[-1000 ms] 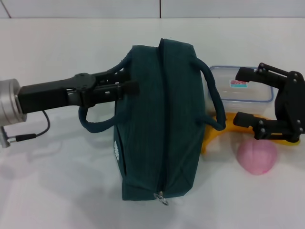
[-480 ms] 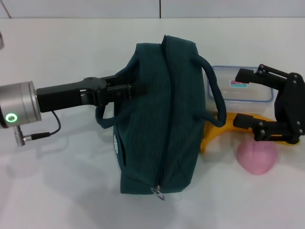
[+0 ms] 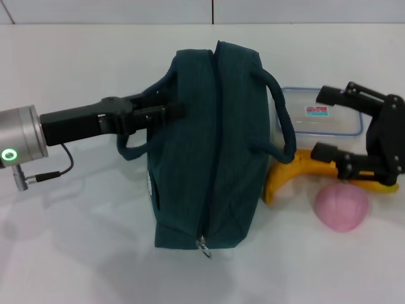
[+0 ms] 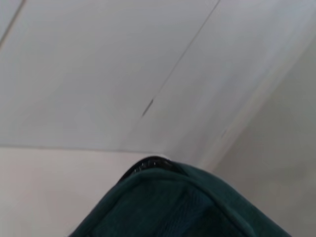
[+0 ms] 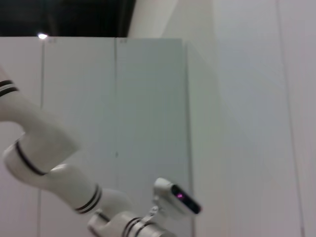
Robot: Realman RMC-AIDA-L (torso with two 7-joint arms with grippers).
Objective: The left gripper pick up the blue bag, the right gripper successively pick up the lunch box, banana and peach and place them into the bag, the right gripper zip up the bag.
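Observation:
Next, I close my right gripper on the short edge point(image 3: 362, 118) of the lunch box, choosing the end that is farthest away from the blue bag.
The blue bag point(image 3: 209, 145) stands in the middle of the white table in the head view, its zipper shut and the metal ring pull point(image 3: 203, 247) at its near end. My left gripper point(image 3: 169, 111) reaches in from the left and is shut on the bag's left handle, whose loop hangs below it. The left wrist view shows mostly white wall and table, with the bag's teal fabric point(image 4: 182, 207) at the bottom. To the bag's right lie the clear lunch box point(image 3: 316, 126), the banana point(image 3: 292, 172) and the pink peach point(image 3: 342, 208). My right gripper point(image 3: 322, 123) hovers open over the lunch box and banana.
The bag's right handle point(image 3: 281, 120) arches over the left edge of the lunch box. A grey wall runs along the table's far edge. The right wrist view shows only walls and a white robot arm point(image 5: 54, 173) farther off.
The left arm came down with the handle, and the bag's near end swung left and away from me. The right gripper shifted slightly upward in the view.

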